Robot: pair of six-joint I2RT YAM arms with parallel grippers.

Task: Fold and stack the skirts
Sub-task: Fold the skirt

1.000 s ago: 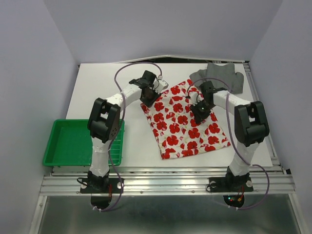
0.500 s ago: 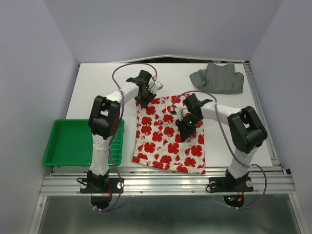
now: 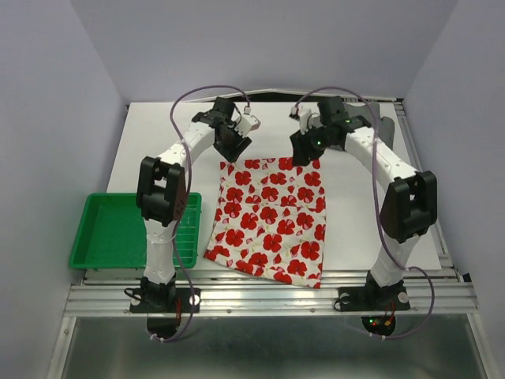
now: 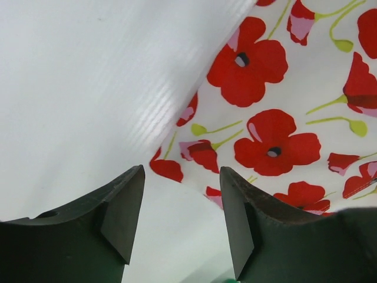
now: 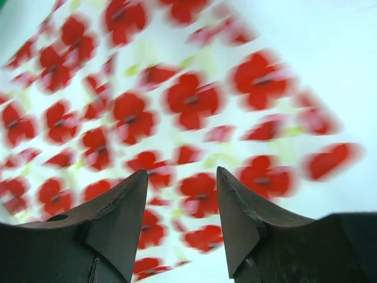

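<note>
I should next use my right gripper to grab the white skirt with red flowers by its far corner (image 3: 318, 163) (image 5: 351, 152), the one nearest the dark grey skirt.
The white skirt with red flowers (image 3: 272, 217) lies spread flat in the middle of the table, its hem near the front edge. My left gripper (image 3: 233, 147) is open and empty right above the skirt's far left corner. My right gripper (image 3: 304, 150) is open and empty above the skirt's far right corner (image 5: 181, 177), with the print (image 5: 177, 100) blurred below. The dark grey skirt (image 3: 386, 126) lies at the back right, mostly hidden by my right arm.
A green plastic tray (image 3: 102, 233) sits at the table's front left, beside the left arm's base. Purple cables loop above both wrists. Grey walls close the table in on three sides.
The flowered skirt has slid left and toward the front edge and now lies flat. Both grippers have moved back to its far corners; the right one now covers the grey skirt.
</note>
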